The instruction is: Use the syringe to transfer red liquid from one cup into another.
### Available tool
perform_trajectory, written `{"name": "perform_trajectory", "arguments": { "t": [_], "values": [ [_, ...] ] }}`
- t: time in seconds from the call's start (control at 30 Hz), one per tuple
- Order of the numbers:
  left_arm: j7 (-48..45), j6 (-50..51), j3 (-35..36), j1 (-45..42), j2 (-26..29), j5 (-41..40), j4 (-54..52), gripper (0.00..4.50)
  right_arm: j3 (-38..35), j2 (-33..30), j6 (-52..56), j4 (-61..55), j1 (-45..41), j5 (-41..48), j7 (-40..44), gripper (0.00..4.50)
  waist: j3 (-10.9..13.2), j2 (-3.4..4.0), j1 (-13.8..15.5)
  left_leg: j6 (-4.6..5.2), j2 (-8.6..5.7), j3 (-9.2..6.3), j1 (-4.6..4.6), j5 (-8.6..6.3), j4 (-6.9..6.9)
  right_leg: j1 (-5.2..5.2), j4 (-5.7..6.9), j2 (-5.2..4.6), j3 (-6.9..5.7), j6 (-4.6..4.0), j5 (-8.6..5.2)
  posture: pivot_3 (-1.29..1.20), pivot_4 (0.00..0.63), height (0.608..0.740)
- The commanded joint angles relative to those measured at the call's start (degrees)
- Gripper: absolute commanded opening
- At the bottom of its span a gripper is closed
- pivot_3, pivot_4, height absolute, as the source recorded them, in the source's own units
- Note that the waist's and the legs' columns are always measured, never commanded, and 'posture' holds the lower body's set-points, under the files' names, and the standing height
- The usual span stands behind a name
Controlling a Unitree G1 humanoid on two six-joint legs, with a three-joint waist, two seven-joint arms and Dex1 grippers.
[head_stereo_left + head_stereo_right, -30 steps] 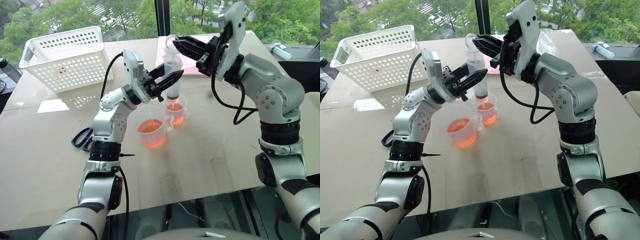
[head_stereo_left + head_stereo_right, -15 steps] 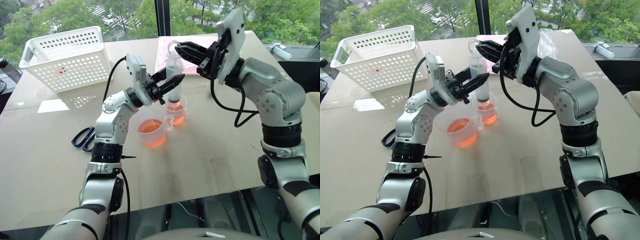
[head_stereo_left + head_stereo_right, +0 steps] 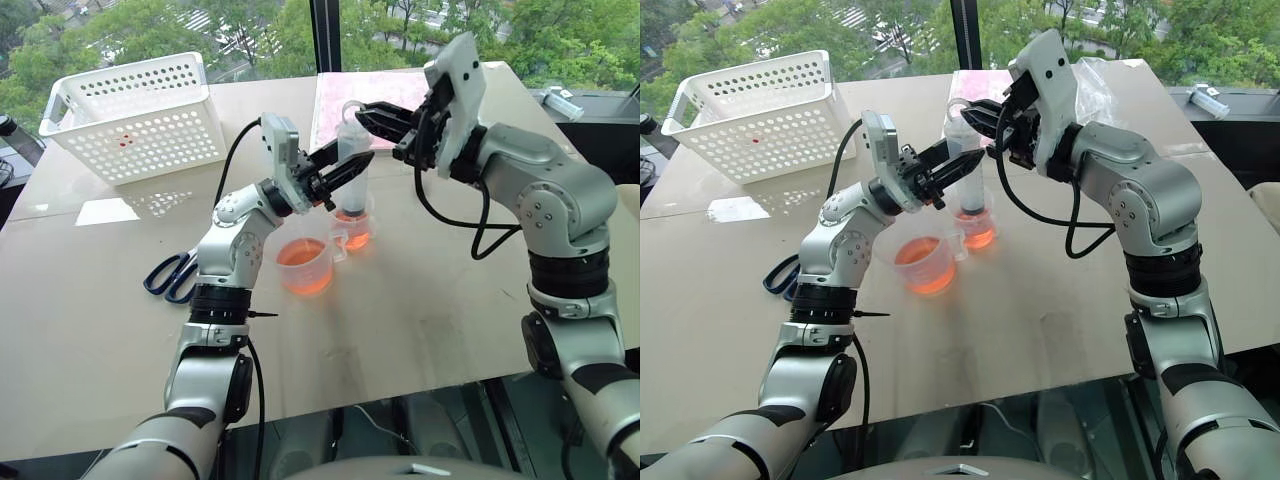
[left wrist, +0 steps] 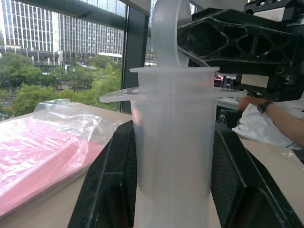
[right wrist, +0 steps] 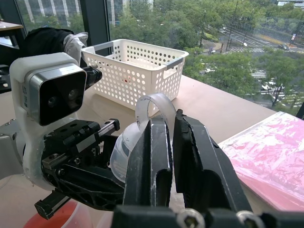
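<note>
I should let go of the clear syringe with my left gripper on the table [image 3: 218, 236], between the blue-handled scissors and the larger measuring cup.
The clear syringe [image 3: 349, 165] stands upright with its narrow tip pointing down into the smaller clear cup [image 3: 357, 230]. My left gripper [image 3: 347, 168] is shut on the syringe barrel [image 4: 173, 142], one black finger [image 4: 110, 183] on each side. From above, my right gripper [image 3: 366, 116] is shut on the plunger's ring [image 5: 153, 107]. The larger handled measuring cup [image 3: 304, 265] stands just in front of the smaller cup, on its left. Red liquid [image 3: 921, 264] sits in both cups.
A white perforated basket [image 3: 135, 115] stands at the back left. Blue-handled scissors [image 3: 165, 275] lie left of my left arm. A pink sheet in a plastic bag [image 3: 385, 90] lies behind the cups. A second syringe [image 3: 560, 98] rests at the far right.
My right gripper has come down with the plunger ring, so the plunger sits deeper in the barrel. The left gripper has moved down a little with the syringe, and both cups have stayed put.
</note>
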Motion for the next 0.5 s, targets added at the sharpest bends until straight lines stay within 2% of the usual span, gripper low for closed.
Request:
{"name": "perform_trajectory", "arguments": {
  "t": [0.03,0.07,0.17,0.3,0.4,0.5],
  "values": [
    [0.94,-2.39,4.31,-4.42,0.22,-3.31,-3.33,1.42,1.9,-1.16,2.64,0.59,2.14,-1.27,0.59,0.03,0.0,0.0,0.0,0.0,0.0,0.0,0.0,0.0,0.0,0.0,0.0,0.0,0.0,0.0,0.0,0.0,0.15,0.74],
    [0.94,-2.47,4.32,-4.5,0.26,-3.27,-3.34,1.42,2.04,-1.26,2.54,0.56,2.16,-1.33,0.78,0.03,0.0,0.0,0.0,0.0,0.0,0.0,0.0,0.0,0.0,0.0,0.0,0.0,0.0,0.0,0.0,0.0,0.15,0.74],
    [0.77,-2.77,4.25,-4.51,0.36,-3.02,-3.16,1.42,1.43,-0.86,0.79,1.04,1.66,-1.62,1.03,0.99,0.0,0.0,-0.03,0.0,0.0,0.0,0.0,0.0,0.0,0.0,0.0,0.0,0.0,0.0,0.0,0.0,0.15,0.74],
    [0.71,-2.81,4.56,-4.6,0.17,-2.69,-2.97,1.42,-0.99,0.43,-3.24,1.05,0.99,-1.27,1.83,3.0,0.0,0.0,0.0,0.0,0.0,0.0,0.0,0.0,0.02,-0.01,0.02,0.01,0.0,0.0,0.0,0.0,0.15,0.74],
    [0.76,-2.51,4.88,-4.91,0.32,-2.87,-3.14,1.42,-3.74,-0.12,-4.75,-0.5,1.89,1.17,4.34,4.28,0.0,0.0,0.04,0.0,0.0,0.0,-0.01,0.0,0.02,0.0,0.01,0.0,-0.01,0.0,0.0,0.0,0.15,0.74],
    [1.68,-1.51,5.8,-5.65,0.8,-3.88,-3.59,1.42,-7.46,-0.83,-4.07,-1.96,3.24,5.44,6.35,4.4,0.0,-0.01,0.13,0.0,-0.01,-0.04,-0.06,0.0,0.05,0.01,-0.01,-0.01,-0.07,0.0,0.0,0.0,0.15,0.74]
  ]
}}
